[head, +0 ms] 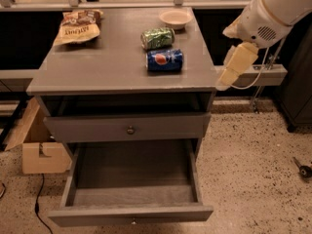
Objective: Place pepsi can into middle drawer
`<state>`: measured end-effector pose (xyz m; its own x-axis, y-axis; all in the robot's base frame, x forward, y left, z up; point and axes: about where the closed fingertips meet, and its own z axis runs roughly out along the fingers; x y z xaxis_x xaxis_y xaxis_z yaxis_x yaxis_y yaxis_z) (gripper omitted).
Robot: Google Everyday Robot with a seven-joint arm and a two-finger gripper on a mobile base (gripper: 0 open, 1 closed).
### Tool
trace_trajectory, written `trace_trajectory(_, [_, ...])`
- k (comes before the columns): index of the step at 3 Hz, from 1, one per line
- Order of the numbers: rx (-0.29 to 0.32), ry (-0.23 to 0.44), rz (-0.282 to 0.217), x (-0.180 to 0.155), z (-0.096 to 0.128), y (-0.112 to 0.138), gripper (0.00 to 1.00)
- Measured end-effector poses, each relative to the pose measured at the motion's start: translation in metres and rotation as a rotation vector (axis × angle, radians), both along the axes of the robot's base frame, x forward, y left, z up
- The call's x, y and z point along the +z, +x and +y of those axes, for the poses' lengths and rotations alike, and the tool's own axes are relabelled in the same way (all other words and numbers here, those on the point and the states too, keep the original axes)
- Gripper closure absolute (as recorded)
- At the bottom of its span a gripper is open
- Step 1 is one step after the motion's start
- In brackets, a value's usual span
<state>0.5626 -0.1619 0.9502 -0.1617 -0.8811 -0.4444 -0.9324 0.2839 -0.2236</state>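
Observation:
The robot's gripper should close around the end of the pepsi can (176, 59) that lies farthest from the chip bag.
The pepsi can (165, 60) lies on its side on the grey cabinet top (97, 62), near the right front, logo facing me. The middle drawer (73, 179) is pulled out at the bottom, its shallow grey tray bare. My gripper (232, 68) hangs from the white arm (273, 11) at the right, just off the cabinet's right front corner, about level with the top. It holds nothing that I can see. It is apart from the can, to its right.
A green can (158, 37) lies just behind the pepsi can. A white bowl (175, 18) and a chip bag (77, 27) sit at the back. A closed drawer front with a knob (130, 129) is above the open drawer. A cardboard box (39, 147) stands at the left.

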Motion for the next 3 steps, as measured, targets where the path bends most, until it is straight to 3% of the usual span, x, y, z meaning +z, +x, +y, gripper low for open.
trace_trajectory(1, [0.008,0.054,-0.003,-0.007,0.017,0.035,0.0])
trace_trajectory(2, [0.008,0.054,-0.003,-0.007,0.017,0.035,0.0])
trace_trajectory(3, [0.006,0.019,-0.005,-0.022,0.027,0.067,0.0])
